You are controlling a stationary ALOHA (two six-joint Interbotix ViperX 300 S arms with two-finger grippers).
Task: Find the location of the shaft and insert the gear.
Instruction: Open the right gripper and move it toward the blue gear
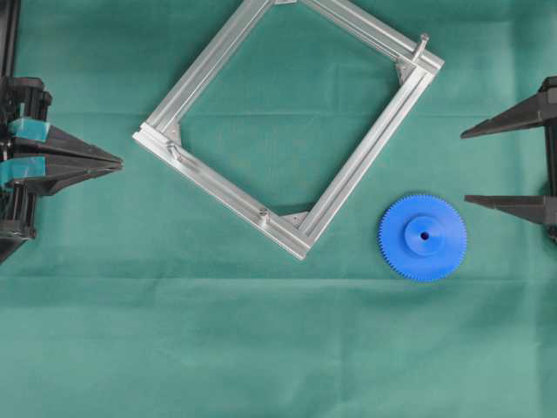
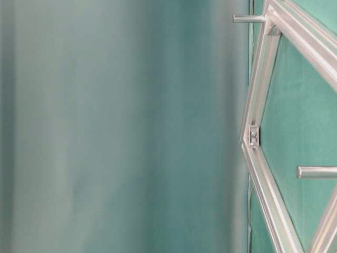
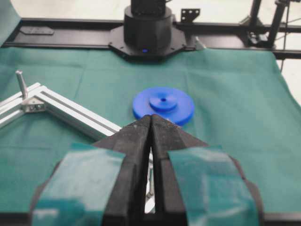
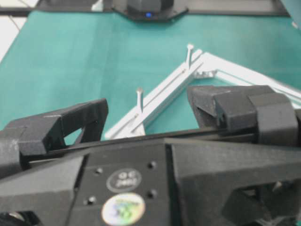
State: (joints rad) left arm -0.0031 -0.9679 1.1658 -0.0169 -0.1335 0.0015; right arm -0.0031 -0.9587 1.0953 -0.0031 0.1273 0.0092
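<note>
Next, the right gripper closes on the blue gear's raised hub (image 1: 425, 236), fingers on opposite sides.
The blue gear (image 1: 423, 237) lies flat on the green cloth, right of the square aluminium frame (image 1: 218, 187), hub up. It also shows in the left wrist view (image 3: 163, 104). The short silver shaft (image 1: 263, 211) stands on the frame's lower rail near its bottom corner, and in the right wrist view (image 4: 139, 98). My left gripper (image 1: 118, 163) is shut and empty at the left edge, clear of the frame; its tips (image 3: 151, 118) touch. My right gripper (image 1: 465, 167) is wide open and empty at the right edge, above and right of the gear.
A taller silver pin (image 1: 423, 40) stands at the frame's right corner, also seen in the left wrist view (image 3: 20, 84). Another pin (image 4: 189, 54) stands at the frame's left corner. The table-level view shows only part of the frame (image 2: 257, 105).
</note>
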